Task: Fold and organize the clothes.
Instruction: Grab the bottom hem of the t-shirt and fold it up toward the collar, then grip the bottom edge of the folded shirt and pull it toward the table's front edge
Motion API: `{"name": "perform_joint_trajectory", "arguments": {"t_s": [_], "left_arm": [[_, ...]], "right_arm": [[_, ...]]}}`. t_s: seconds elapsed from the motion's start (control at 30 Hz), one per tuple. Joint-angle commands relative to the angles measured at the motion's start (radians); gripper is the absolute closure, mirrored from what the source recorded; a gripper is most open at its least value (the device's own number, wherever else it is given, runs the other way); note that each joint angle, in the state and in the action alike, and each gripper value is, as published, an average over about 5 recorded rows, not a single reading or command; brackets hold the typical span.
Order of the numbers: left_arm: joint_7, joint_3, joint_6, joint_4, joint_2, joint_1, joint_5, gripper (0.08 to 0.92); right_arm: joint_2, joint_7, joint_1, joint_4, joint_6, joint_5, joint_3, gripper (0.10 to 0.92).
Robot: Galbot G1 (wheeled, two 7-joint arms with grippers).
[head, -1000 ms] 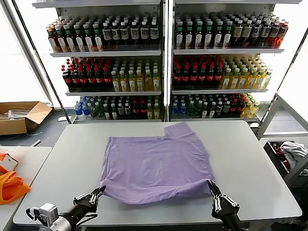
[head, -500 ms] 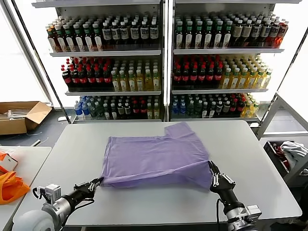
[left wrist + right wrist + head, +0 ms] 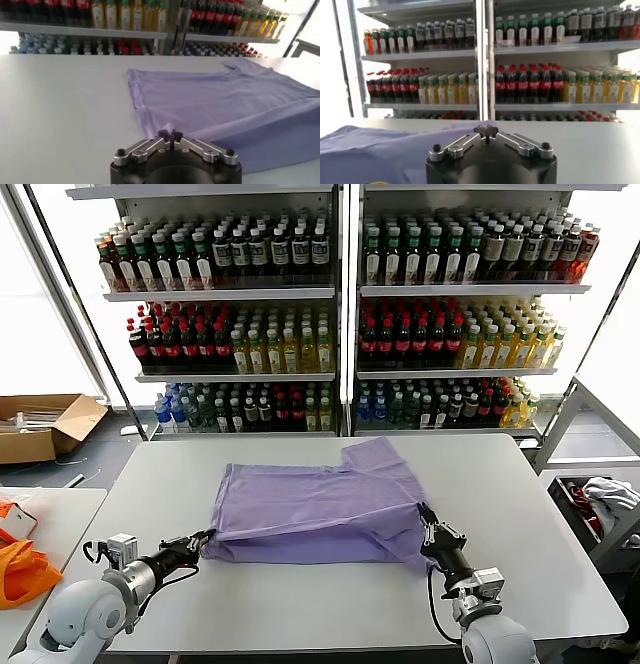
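I have the T-shirt's raised flap in my left gripper, so next I lay that flap flat and take the T-shirt's near corner (image 3: 211,555) to draw the whole T-shirt closer.
A lavender T-shirt (image 3: 320,504) lies on the grey table (image 3: 520,514), its near hem lifted and doubled back over itself. One sleeve (image 3: 380,452) sticks out at the far right. My left gripper (image 3: 205,536) is shut on the near left corner of the T-shirt, seen in the left wrist view (image 3: 170,134) with the cloth (image 3: 225,100) stretching away from it. My right gripper (image 3: 427,519) is shut on the near right corner, seen in the right wrist view (image 3: 486,131) with the cloth (image 3: 365,145) beside it.
Shelves of bottles (image 3: 340,314) stand behind the table. A side table at the left holds an orange bag (image 3: 22,569). A cardboard box (image 3: 40,424) sits on the floor at the far left. A bin with cloths (image 3: 600,504) stands at the right.
Both grippers have carried the near hem away from me, over the shirt. The fold line has moved toward the far side and the visible shirt is shorter.
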Motion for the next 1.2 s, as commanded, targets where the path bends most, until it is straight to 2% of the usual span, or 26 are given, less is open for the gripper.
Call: {"name": "perform_joint_trajectory", "arguments": {"t_s": [0.03,0.23,0.4,0.53,0.7,0.8,1.0,1.1,1.2], "left_arm": [[-0.008,0.003,-0.001,0.060,-0.024,-0.096,0.007,0.805],[-0.022,-0.061,-0.001,-0.013,-0.029,-0.026,0.029,0.649],[-0.032,-0.110,-0.001,-0.093,-0.049,0.102,0.090,0.485],[-0.040,-0.118,-0.001,-0.126,-0.089,0.169,0.120,0.372],[-0.042,-0.093,-0.001,-0.107,-0.148,0.169,0.148,0.230],[-0.042,-0.085,-0.001,-0.079,-0.181,0.140,0.160,0.185],[-0.037,-0.093,-0.001,-0.027,-0.229,0.090,0.174,0.177],[-0.031,-0.099,-0.002,-0.022,-0.227,0.097,0.176,0.188],[-0.026,-0.104,-0.002,-0.022,-0.227,0.105,0.176,0.239]], "right_arm": [[-0.002,-0.010,0.056,-0.048,-0.071,-0.032,-0.013,0.770],[-0.030,0.033,-0.005,0.028,-0.098,-0.026,0.042,0.596],[-0.053,0.050,-0.145,0.159,-0.130,-0.011,0.084,0.466],[-0.043,0.090,-0.244,0.217,-0.140,-0.021,0.097,0.354],[-0.014,0.094,-0.318,0.250,-0.138,-0.024,0.090,0.227],[-0.008,0.103,-0.332,0.254,-0.140,-0.028,0.067,0.206],[-0.005,0.118,-0.307,0.237,-0.153,-0.028,0.042,0.210],[-0.004,0.109,-0.307,0.245,-0.159,-0.030,0.031,0.261],[0.000,0.098,-0.308,0.248,-0.162,-0.032,0.023,0.318]]}}
